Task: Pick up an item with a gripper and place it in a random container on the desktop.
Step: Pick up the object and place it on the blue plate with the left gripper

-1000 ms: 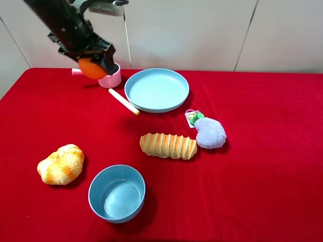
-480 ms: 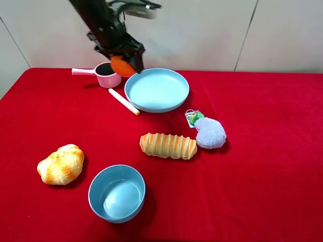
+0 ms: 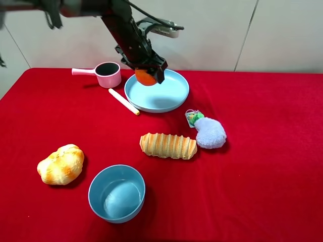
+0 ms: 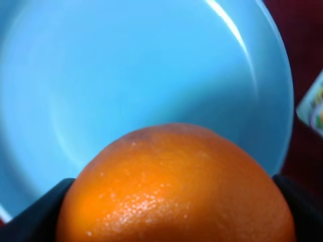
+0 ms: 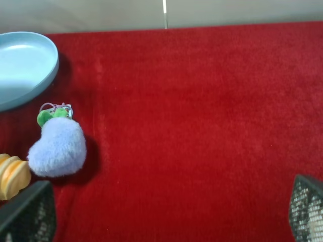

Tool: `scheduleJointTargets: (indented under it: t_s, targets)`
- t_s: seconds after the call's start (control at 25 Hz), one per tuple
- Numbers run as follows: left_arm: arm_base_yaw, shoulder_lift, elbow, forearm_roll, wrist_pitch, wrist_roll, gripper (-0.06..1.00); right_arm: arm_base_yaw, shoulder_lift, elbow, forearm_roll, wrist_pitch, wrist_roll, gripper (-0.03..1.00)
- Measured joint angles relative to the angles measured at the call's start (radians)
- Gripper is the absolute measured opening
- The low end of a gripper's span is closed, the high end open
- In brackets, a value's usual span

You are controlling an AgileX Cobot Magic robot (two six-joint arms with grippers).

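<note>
Next, my left gripper lets go of the orange mandarin on the light blue plate's side (image 3: 149, 92) nearest the white stick. The mandarin is now held over the plate.
My left gripper (image 3: 147, 75) is shut on the orange mandarin (image 3: 145, 77) and holds it over the far left part of the light blue plate (image 3: 169, 98) at the back of the red desktop (image 3: 262, 166). In the left wrist view the mandarin (image 4: 176, 186) fills the lower frame between the dark fingers (image 4: 35, 217), with the plate (image 4: 101, 75) right beneath it. The right gripper is out of the high view. Its wrist view shows its fingertips (image 5: 28, 214) spread wide with nothing between them, over bare red cloth, and the plate's edge (image 5: 25, 70).
A pink saucepan (image 3: 108, 74) and a white stick (image 3: 123, 101) lie left of the plate. A ridged bread loaf (image 3: 168, 145), a purple plush toy (image 3: 209, 132), a round bread roll (image 3: 60, 164) and a deeper blue bowl (image 3: 117, 193) sit nearer the front.
My left arm has carried the mandarin rightward from above the pink saucepan to over the blue plate, and lower. Nothing else on the table has moved.
</note>
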Motion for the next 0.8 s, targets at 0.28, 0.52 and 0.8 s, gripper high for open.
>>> scheduleJointTargets:
  t_s: [0.28,0.52,0.8]
  targets:
    - [0.0,0.061,-0.008,0.011,-0.143,0.0,0.72,0.0,0.0,0.0,0.0,0.0,0.0,0.69]
    - [0.0,0.103,-0.009,0.014,-0.23,0.0,0.72,0.0,0.0,0.0,0.0,0.0,0.0,0.69]
    - [0.0,0.131,-0.009,0.015,-0.253,0.0,0.72,0.0,0.0,0.0,0.0,0.0,0.0,0.69]
